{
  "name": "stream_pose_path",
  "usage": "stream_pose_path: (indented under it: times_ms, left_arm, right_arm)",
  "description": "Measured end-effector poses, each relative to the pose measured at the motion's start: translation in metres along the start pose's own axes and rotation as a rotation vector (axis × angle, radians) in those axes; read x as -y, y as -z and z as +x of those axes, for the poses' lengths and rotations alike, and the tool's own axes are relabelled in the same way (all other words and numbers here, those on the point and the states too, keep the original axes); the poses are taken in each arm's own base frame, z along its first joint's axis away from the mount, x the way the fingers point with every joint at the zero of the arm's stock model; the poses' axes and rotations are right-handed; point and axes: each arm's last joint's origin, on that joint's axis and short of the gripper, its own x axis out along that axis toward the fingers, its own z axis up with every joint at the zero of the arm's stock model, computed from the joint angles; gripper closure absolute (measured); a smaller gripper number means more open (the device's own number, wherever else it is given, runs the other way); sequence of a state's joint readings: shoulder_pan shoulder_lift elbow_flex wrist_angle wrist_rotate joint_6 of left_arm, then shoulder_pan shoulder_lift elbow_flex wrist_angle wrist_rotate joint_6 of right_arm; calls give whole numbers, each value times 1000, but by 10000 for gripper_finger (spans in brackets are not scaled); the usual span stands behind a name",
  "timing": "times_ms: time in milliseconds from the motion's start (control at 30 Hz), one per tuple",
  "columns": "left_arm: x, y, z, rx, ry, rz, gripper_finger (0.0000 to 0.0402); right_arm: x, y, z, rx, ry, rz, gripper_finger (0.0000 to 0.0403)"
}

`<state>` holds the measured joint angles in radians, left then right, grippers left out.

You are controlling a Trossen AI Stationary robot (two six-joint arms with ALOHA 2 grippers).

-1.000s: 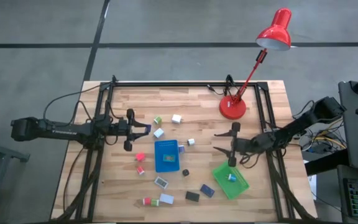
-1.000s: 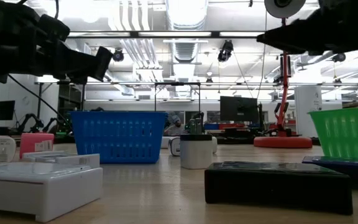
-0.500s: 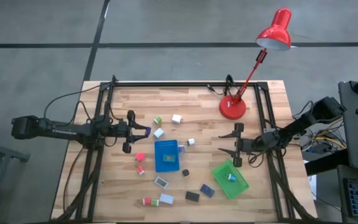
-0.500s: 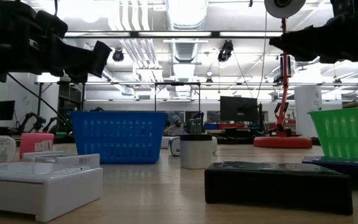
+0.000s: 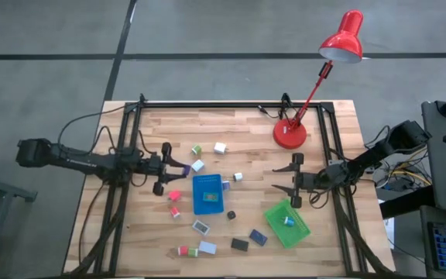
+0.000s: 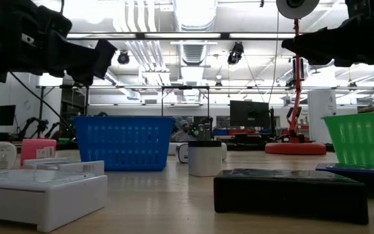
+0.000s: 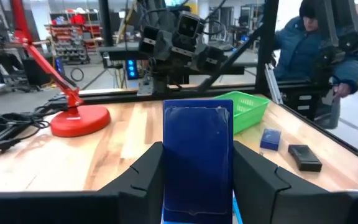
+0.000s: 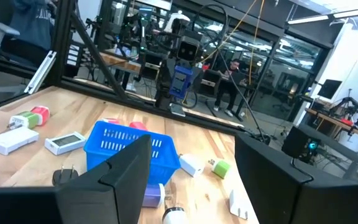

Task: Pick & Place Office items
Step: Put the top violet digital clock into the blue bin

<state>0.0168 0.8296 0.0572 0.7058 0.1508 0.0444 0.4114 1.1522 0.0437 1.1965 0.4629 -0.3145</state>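
Note:
The robot's left gripper will release the violet clock in the far half of the blue tray [image 5: 207, 186], beside the teal timer.
My left gripper [image 5: 175, 165] hovers over the table's left half and points level toward the right edge. It is shut on a violet clock [image 7: 197, 155], one of the office items. The blue tray [image 5: 207, 194] lies just right of it and nearer. My right gripper [image 5: 279, 178] hangs open above the table's right half with nothing between its fingers, and the green tray [image 5: 287, 225] sits just near of it. A small white and blue item [image 5: 287, 220] lies in the green tray. Other office items, white [image 5: 220, 147], green [image 5: 195, 149] and red [image 5: 174, 195], lie loose on the wood. My left gripper pinches the violet clock by its two long side faces [image 7: 170, 177] between its two fingers [image 7: 143, 180]. The fingers come in level from the table's left side. The clock stands upright between them, its top end above the fingers, lifted clear of the table.
A red desk lamp [image 5: 290, 133] stands at the back right, its head reaching over the far edge. A black block [image 5: 240, 244], a navy one [image 5: 258, 237] and several more small items lie near the front edge. A black frame [image 5: 231, 105] borders the table. A seated person [image 7: 319, 43] shows beyond the table.
My right gripper has drawn back a little toward the table's right edge and sunk slightly, staying open. My left arm has swung a little about its base, with the violet clock still in its gripper.

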Motion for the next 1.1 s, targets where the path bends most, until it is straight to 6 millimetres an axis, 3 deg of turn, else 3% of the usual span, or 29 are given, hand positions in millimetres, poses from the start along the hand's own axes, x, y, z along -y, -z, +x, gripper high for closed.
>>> stream_pose_path:
  times_ms: [533, 1100]
  left_arm:
    - [4, 2, 60, -291, 34, 4, 263]
    - [12, -5, 126, -785, 18, 51, 263]
  right_arm:
    - [0, 0, 0, -3, 2, 14, 179]
    - [0, 1, 0, -11, 4, 15, 179]
